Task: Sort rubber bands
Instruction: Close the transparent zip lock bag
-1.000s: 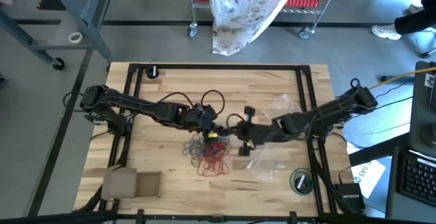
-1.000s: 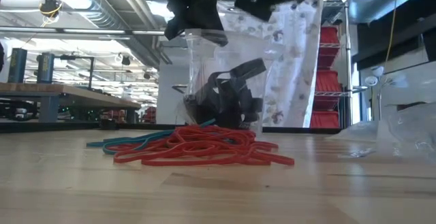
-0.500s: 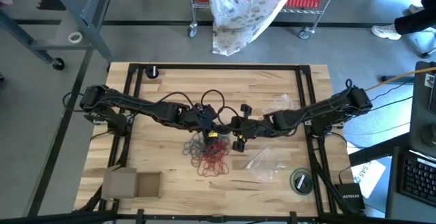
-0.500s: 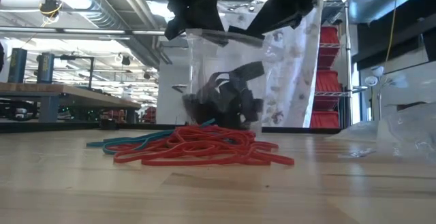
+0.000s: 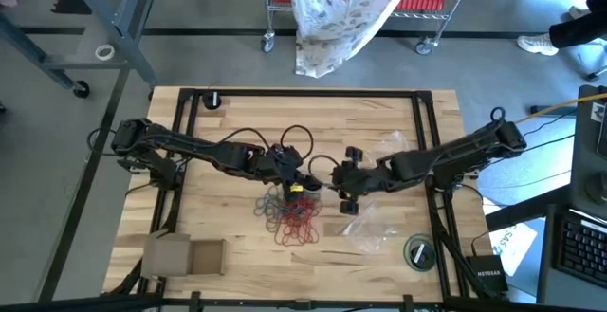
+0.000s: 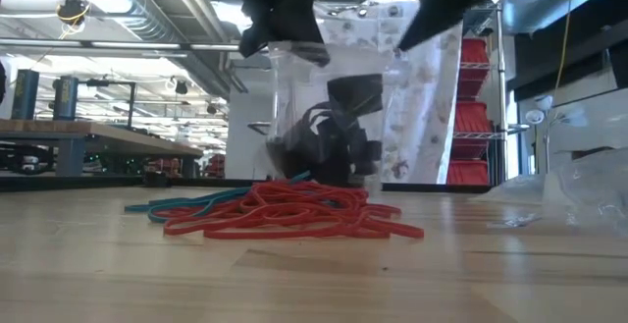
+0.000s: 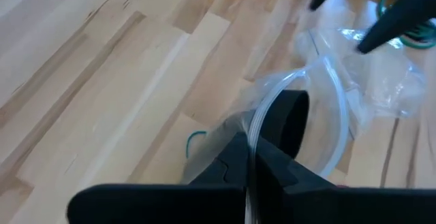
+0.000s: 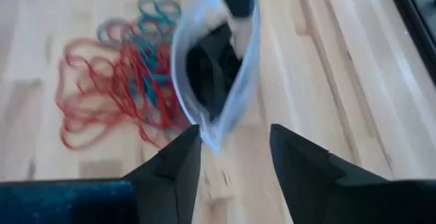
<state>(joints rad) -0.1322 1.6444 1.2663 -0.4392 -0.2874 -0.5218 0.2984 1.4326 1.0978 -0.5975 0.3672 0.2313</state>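
Observation:
I should pinch that corner (image 8: 216, 139) with my right gripper and pull the bag's rim straight before closing the opening, because the bag's opening is wide open and its near corner hangs loose.
A clear plastic bag (image 6: 324, 117) hangs over the table's middle with its mouth (image 8: 218, 60) open and chunky black objects (image 6: 329, 146) inside. My left gripper (image 5: 294, 174) is shut on its rim. Loose red and teal rubber bands (image 5: 294, 219) lie in a heap on the wood just near of the bag, and the low view shows them in front of it (image 6: 285, 215). My right gripper (image 5: 343, 179) stands open just right of the bag's mouth. In the right wrist view (image 8: 235, 156) the rim's near corner lies between its fingers, apart from them. My left gripper pinches the bag's top rim (image 7: 253, 142) between its two fingers, with the thin edge running out between them. The fingers slant down from the table's left side. The bag hangs below them with its mouth gaping; its lower end is down by the heap of bands.
More clear bags lie crumpled at the right (image 5: 375, 227) and far right (image 5: 394, 146). An open cardboard box (image 5: 185, 255) sits at the near left. A round roll (image 5: 418, 251) sits at the near right. Black cables (image 5: 294, 137) loop behind the left gripper.
My right gripper has opened. It first reached in over the bag's mouth, then drew back toward the table's right edge. The bag and my left gripper have kept their place.

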